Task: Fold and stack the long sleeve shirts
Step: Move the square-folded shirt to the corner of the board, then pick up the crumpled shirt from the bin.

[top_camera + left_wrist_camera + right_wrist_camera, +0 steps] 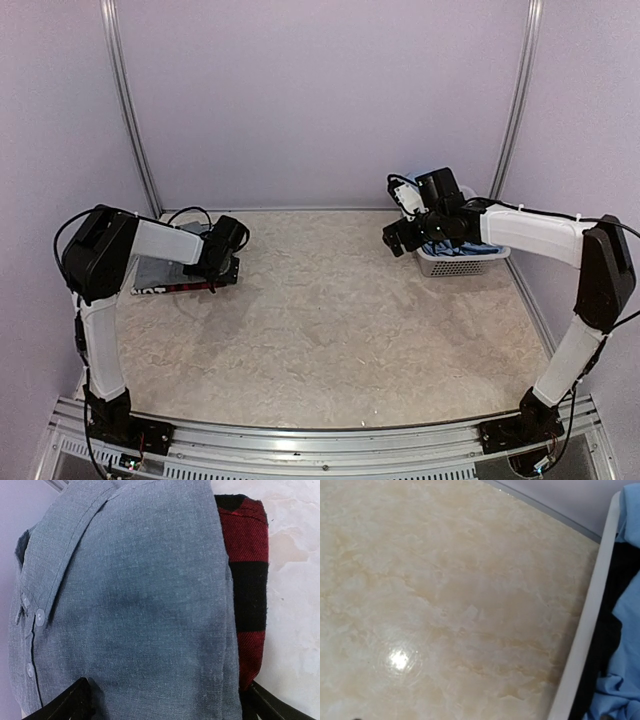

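The near-side folds (454, 245) of the light blue shirt are in the white basket, and my right gripper needs to reach in and grab them next.
A folded grey shirt (135, 605) lies on top of a folded red-and-black plaid shirt (247, 580) at the table's back left, the grey shirt (155, 272) over the plaid shirt (185, 287). My left gripper (167, 687) hangs open just above the grey one, its black fingertips (75, 697) wide apart and holding nothing; from above, the left gripper (222, 262) sits over the stack's right end. A light blue shirt (627, 610) lies crumpled in the white basket (587, 615). My right gripper (400, 238) hovers open over bare table just left of the basket (455, 265).
The basket stands at the back right against the wall. The marbled table (340, 320) stretches between the two arms. Purple walls with metal posts (130, 110) close in the back and sides.
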You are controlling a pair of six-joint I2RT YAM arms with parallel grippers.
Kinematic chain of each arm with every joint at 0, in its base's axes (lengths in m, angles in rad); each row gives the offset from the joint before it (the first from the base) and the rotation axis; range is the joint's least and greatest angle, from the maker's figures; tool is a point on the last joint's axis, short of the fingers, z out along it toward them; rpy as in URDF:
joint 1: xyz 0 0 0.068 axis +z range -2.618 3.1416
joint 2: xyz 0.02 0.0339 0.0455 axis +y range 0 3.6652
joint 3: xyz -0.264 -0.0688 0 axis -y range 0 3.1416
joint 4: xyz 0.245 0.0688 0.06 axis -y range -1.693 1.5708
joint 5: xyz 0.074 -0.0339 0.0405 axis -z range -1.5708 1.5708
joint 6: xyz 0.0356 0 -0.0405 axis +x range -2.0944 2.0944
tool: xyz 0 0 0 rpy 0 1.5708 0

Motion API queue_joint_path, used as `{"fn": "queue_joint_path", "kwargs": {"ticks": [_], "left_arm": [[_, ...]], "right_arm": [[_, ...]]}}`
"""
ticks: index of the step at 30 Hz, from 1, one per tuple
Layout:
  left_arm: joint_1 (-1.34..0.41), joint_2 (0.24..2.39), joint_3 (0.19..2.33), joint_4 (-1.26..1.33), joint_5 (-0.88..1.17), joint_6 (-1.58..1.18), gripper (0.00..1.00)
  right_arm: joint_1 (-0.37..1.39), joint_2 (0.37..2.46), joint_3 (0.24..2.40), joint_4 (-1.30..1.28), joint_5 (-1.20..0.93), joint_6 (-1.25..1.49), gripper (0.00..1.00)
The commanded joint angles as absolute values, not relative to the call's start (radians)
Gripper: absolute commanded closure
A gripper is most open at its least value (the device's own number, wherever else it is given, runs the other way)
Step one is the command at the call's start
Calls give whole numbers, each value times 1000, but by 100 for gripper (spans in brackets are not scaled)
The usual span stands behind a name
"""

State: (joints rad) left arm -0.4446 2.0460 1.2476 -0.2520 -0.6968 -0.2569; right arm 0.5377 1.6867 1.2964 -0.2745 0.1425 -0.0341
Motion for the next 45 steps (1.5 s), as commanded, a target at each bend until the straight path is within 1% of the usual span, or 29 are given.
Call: {"fn": "queue_joint_path", "kwargs": {"ticks": [1,7,16,20,23,27,30,32,34,38,40,42,45], "left_arm": [[-393,2032,1196,-355,-665,-200,4],[-367,2006,1163,-358,-682,-202,2],[-373,1951,1109,-355,-671,-229,1],[-386,1927,1080,-340,-648,-246,1],[-402,1875,1048,-282,-583,-251,1],[-423,1818,1034,-207,-490,-251,1],[-447,1792,1043,-163,-436,-255,1],[-464,1781,1053,-137,-417,-264,1],[-483,1763,1058,-116,-408,-273,1],[-519,1714,1063,-100,-410,-293,1],[-541,1684,1062,-100,-424,-297,1],[-562,1644,1063,-107,-436,-303,1],[-592,1592,1062,-112,-438,-310,1]], "right_arm": [[550,1708,1321,-275,181,-22,0],[515,1770,1434,-396,334,27,0],[329,1803,1529,-480,324,51,1],[257,1828,1543,-511,306,55,5],[221,1840,1538,-520,255,65,10],[206,1864,1517,-508,173,79,15],[204,1888,1500,-498,151,86,16],[200,1910,1496,-495,134,86,19],[193,1934,1496,-493,115,86,24],[173,1974,1500,-480,71,80,38],[165,1997,1517,-485,57,75,47],[162,2008,1533,-492,57,67,61],[162,1967,1551,-506,39,59,86]]}}
